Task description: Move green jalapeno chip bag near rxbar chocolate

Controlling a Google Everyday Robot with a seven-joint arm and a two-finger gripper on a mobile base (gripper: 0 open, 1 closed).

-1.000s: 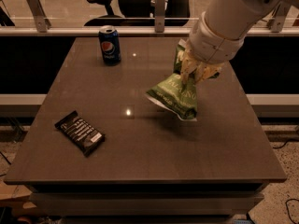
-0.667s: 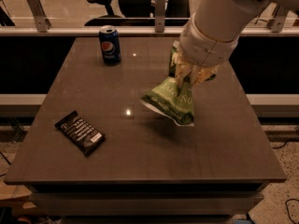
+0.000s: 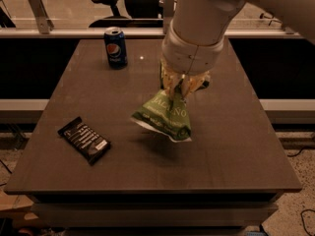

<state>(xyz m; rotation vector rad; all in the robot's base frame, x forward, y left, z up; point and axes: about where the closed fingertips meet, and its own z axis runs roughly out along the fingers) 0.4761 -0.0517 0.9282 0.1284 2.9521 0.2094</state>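
Next, my gripper lets go of the green jalapeno chip bag so it rests beside the rxbar chocolate near the table's front edge (image 3: 142, 152). The bag now hangs above the table's middle.
The green jalapeno chip bag (image 3: 165, 116) hangs tilted above the middle of the brown table (image 3: 231, 146), pinched at its top by my gripper (image 3: 180, 88). The gripper is shut on the bag and points down from the large white arm that comes in from the upper right. The rxbar chocolate (image 3: 84, 139), a flat black bar with white text, lies on the table at the front left, well to the left of the bag.
A blue Pepsi can (image 3: 115, 47) stands upright at the back left of the table. A rail and an office chair (image 3: 110, 6) lie behind the table. The table's front edge is near the bottom of the view.
The arm has carried the chip bag to the left and toward the front of the table, closer to the rxbar. The can and the bar have not moved.
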